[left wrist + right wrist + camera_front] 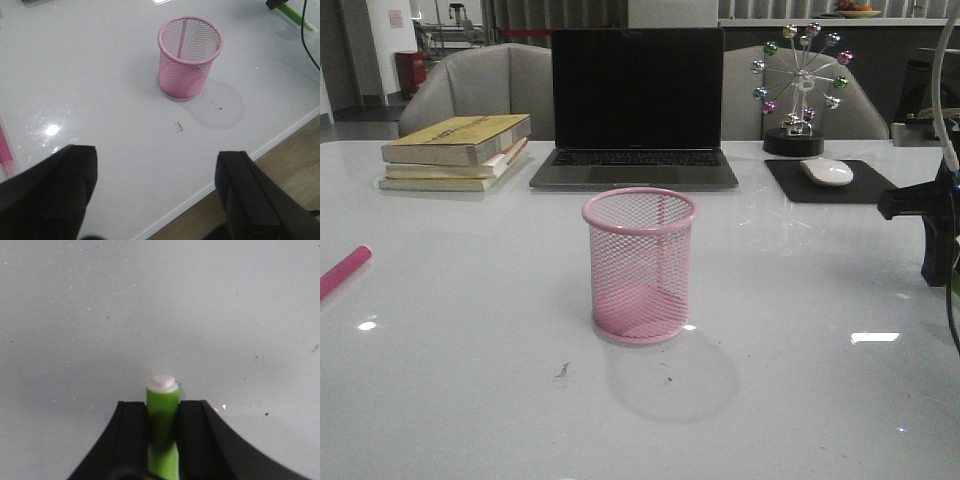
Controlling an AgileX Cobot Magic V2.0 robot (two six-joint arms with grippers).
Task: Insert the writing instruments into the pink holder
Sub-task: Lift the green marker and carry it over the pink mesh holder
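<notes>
Once my right gripper releases it, the lime green marker will lean inside the pink holder (634, 244) toward the pink marker.
The pink holder (640, 265) stands upright in the middle of the white table, with nothing inside it; the left wrist view shows the pink holder (189, 60) too. At the table's right edge, my right gripper (162, 406) is shut on the lime green marker (162, 392), which lies level in its grip, the white end pointing sideways just over the tabletop. The front view shows only part of that right gripper (935, 235). A pink marker (342, 270) lies flat at the far left. My left gripper (156, 167) is open over the near table edge, holding nothing, and does not show in the front view.
Behind the holder are a laptop (635, 105), a stack of books (455, 150), a ferris-wheel ornament (800, 85) and a white mouse (827, 171) on a black pad. A cable (307, 40) hangs at the right. The table's near edge (235, 170) runs under my left gripper.
</notes>
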